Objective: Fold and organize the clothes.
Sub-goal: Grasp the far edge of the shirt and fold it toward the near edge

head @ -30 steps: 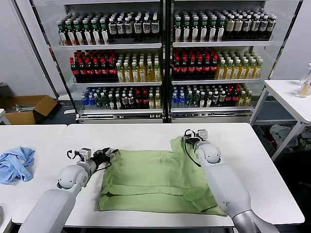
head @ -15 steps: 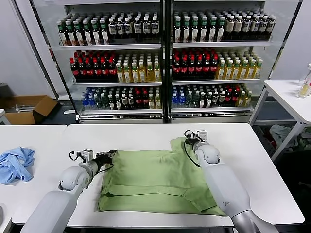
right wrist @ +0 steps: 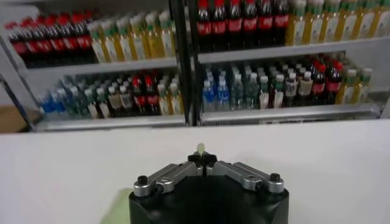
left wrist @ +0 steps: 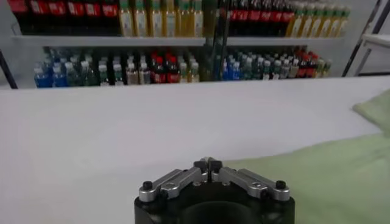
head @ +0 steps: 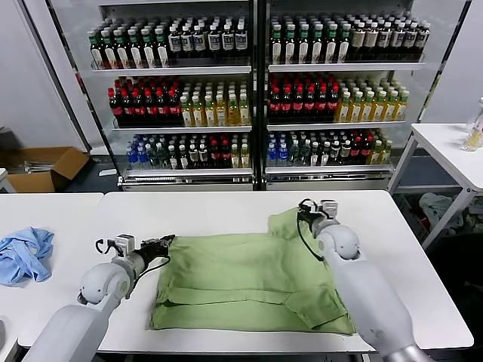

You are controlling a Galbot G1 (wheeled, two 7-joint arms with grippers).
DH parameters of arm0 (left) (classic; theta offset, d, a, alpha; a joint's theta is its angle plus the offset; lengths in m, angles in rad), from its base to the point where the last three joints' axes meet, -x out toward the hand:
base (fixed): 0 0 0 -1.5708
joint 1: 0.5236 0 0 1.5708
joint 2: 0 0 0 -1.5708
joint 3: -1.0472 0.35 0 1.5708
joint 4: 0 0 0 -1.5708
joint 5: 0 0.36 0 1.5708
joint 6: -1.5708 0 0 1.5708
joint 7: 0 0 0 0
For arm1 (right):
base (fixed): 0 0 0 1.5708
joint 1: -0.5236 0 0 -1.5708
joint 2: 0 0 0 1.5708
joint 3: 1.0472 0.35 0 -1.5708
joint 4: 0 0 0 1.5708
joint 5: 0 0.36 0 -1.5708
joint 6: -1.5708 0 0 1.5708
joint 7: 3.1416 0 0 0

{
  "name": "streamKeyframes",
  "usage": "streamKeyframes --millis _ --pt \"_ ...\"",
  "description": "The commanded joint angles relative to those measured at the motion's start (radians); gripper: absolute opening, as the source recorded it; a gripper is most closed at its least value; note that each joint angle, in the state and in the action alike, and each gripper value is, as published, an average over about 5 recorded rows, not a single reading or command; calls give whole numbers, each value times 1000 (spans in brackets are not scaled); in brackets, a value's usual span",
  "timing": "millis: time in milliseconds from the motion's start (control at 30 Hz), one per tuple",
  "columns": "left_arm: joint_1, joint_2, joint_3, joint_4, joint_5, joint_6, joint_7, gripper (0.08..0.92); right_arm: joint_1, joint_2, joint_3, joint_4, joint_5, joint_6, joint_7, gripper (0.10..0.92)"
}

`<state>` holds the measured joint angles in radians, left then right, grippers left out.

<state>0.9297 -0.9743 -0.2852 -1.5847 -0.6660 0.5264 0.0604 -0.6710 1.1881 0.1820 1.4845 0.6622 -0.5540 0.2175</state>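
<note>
Next, my left gripper lets go of the polo shirt's far corner at the shirt's side edge [head: 165, 274], just beyond the near folded piece of cloth.
The light green polo shirt [head: 249, 279] lies partly folded on the white table [head: 204, 207], with a sleeve corner raised at its far right. My left gripper [head: 166, 242] is shut at the shirt's far left corner, low over the table. In the left wrist view [left wrist: 208, 162] the jaws are closed, with the shirt [left wrist: 341, 176] reaching their tips from one side. My right gripper [head: 304, 210] is shut on the shirt's far right corner. In the right wrist view [right wrist: 202, 157] a sliver of green cloth [right wrist: 200, 148] sticks out between the tips.
A light blue cloth [head: 24, 253] lies on the table to the left. Glass-door coolers full of bottles [head: 256, 98] stand behind the table. Another white table [head: 453, 151] is at the right, and a cardboard box [head: 45, 167] sits on the floor at the left.
My left gripper has moved left and my right gripper right. The shirt's far edge is drawn out wider between them.
</note>
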Motion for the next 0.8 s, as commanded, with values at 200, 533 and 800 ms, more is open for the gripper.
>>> streamKeyframes --millis 200,533,800 --pt "259 48 -119 -267 -64 -34 -42 84 -477 -188 175 572 80 -24 28 106" --pt "377 43 -173 -333 -70 -17 -41 84 -701 -176 289 726 31 -24 24 106" --pt "441 50 -204 -382 -76 8 -25 84 -819 -167 379 798 26 -23 20 106"
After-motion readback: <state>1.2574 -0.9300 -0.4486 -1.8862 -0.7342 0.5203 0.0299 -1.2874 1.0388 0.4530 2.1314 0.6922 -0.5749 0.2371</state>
